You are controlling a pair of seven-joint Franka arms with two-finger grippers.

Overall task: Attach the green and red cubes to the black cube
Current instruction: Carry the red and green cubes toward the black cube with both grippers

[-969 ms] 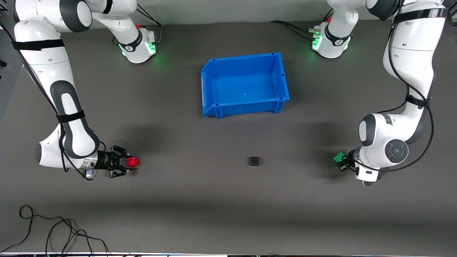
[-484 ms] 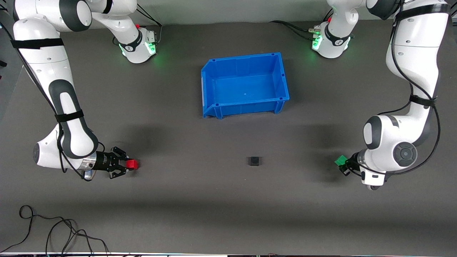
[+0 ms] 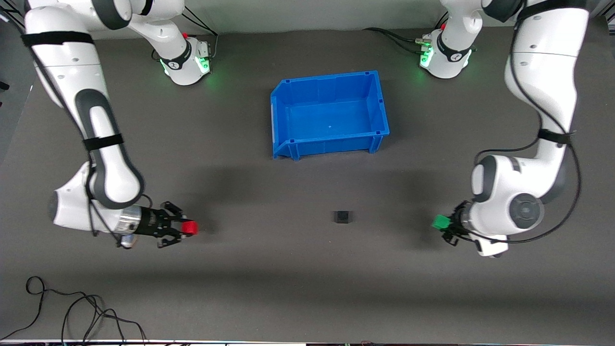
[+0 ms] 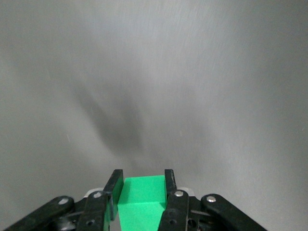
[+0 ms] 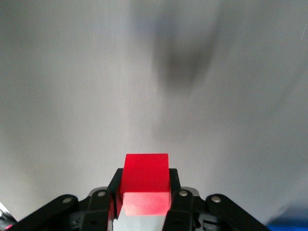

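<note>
It's too early to let go of the green cube with my left gripper; I should first bring it down against the black cube's side facing my left gripper [image 3: 357, 212].
The black cube [image 3: 342, 216] sits on the dark table, nearer the front camera than the blue bin. My right gripper [image 3: 186, 228] is shut on the red cube [image 3: 190, 227] toward the right arm's end of the table; the red cube [image 5: 146, 176] shows between its fingers in the right wrist view. My left gripper [image 3: 444, 225] is shut on the green cube [image 3: 439, 222] toward the left arm's end; the green cube [image 4: 143, 197] shows between its fingers in the left wrist view. Both held cubes are well apart from the black cube, one on each side of it.
An empty blue bin [image 3: 379, 103] stands mid-table, farther from the front camera than the black cube. Loose black cables [image 3: 72, 307] lie near the table's front edge at the right arm's end. The arm bases stand along the top.
Both grippers have moved toward the black cube with their cubes: the red cube shifted slightly toward the middle, and the green cube moved further toward the middle.
</note>
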